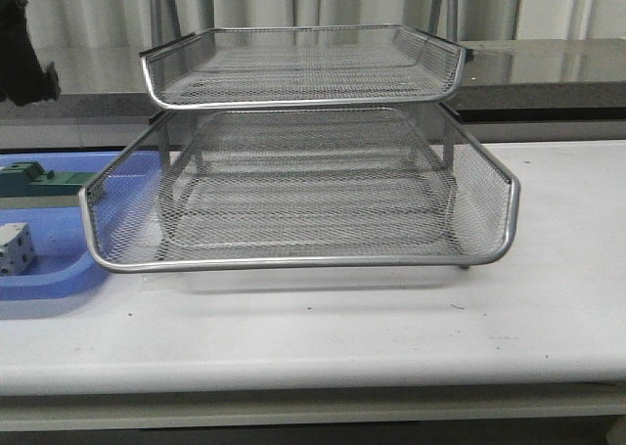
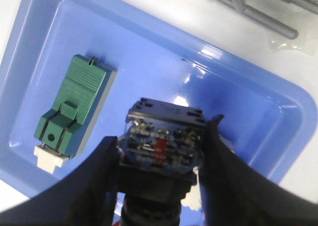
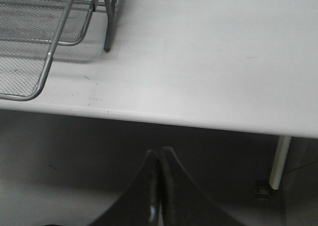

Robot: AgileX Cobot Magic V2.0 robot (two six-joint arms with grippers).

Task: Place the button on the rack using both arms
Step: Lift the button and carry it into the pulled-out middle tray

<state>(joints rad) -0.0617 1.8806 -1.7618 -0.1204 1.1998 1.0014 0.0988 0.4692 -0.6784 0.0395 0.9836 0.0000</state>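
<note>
I will release the button from my left gripper on the middle of the rack's lower mesh shelf (image 1: pixel 292 187).
My left gripper (image 2: pixel 163 131) is shut on the button (image 2: pixel 161 149) and holds it above the blue tray (image 2: pixel 243 82). The button's black rear block faces the camera with the black barrel behind it; its red head is hidden. In the front view only a dark part of the left arm (image 1: pixel 20 54) shows at the far upper left. The silver wire-mesh rack (image 1: pixel 303 186) stands mid-table, and its corner shows in the right wrist view (image 3: pixel 44 72). My right gripper (image 3: pixel 160 154) is shut and empty, off the table's front edge and above it.
The blue tray (image 1: pixel 59 274) lies left of the rack. It holds a green and grey flat block (image 2: pixel 74 107), also in the front view (image 1: pixel 39 179), and a white cube with dark dots (image 1: pixel 14 247). White tabletop (image 3: pixel 213 62) lies right of the rack.
</note>
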